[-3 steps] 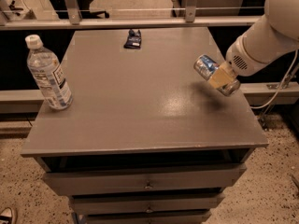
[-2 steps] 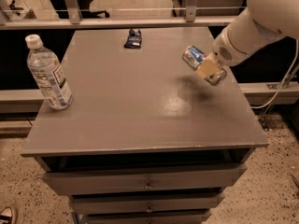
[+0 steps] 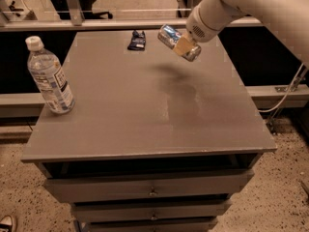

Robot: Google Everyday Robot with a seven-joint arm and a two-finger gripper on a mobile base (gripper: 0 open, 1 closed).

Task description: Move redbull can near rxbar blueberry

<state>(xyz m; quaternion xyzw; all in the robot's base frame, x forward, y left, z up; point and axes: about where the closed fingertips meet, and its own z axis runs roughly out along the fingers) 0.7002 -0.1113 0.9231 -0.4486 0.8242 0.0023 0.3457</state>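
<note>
My gripper is holding the redbull can. It will set the can down near the table's back edge, beside the rxbar blueberry (image 3: 168,49). The can is still tilted in the air.
The redbull can (image 3: 170,35) is blue and silver and lies tilted in the air above the back of the grey table (image 3: 145,105). My gripper (image 3: 183,46) is shut on the can and holds it clear of the tabletop. The white arm comes in from the upper right. The rxbar blueberry (image 3: 137,39) is a small dark navy wrapper lying flat near the table's back edge, a short way left of the can. The can's shadow falls on the table below it.
A clear plastic water bottle (image 3: 49,76) with a white cap stands at the table's left edge. The table has drawers (image 3: 152,190) below its front. A rail and glass partition run behind it. A cable hangs at the right.
My gripper has carried the can left and toward the back of the table, from the right side to close beside the rxbar. The bottle and the bar have not moved.
</note>
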